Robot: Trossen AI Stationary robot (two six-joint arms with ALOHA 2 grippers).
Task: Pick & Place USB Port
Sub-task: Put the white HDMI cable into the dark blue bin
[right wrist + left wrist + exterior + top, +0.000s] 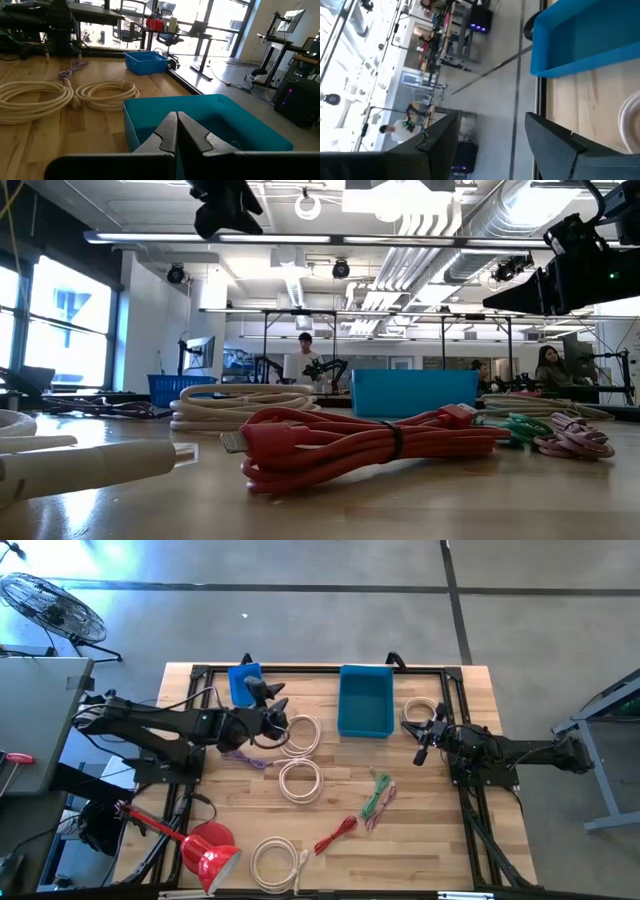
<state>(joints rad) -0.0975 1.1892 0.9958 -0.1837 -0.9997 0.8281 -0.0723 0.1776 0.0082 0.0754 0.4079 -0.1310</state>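
Note:
My left gripper is to close next on the far side of the white coil (292, 723) (623, 132) that lies between the small blue mesh basket and the blue bin.
Several coiled cables lie flat on the wooden table: white coils (300, 733) (300, 780) (275, 862) (420, 712), a purple one (245, 757), a green one (378, 792), a pink one (382, 810) and a red one (335, 835) (360, 442). A blue bin (365, 700) stands at the far edge. My left gripper (272, 708) (492, 145) hovers open and empty above the table, beside the far white coil. My right gripper (424, 740) (176, 135) is shut and empty, raised just right of the bin (210, 120).
A small blue mesh basket (245, 683) (146, 61) stands at the far edge, left of the bin. A red desk lamp (210, 850) stands at the near left corner. Black frame rails (300, 668) run along the table's edges. Bare wood lies between the bundles.

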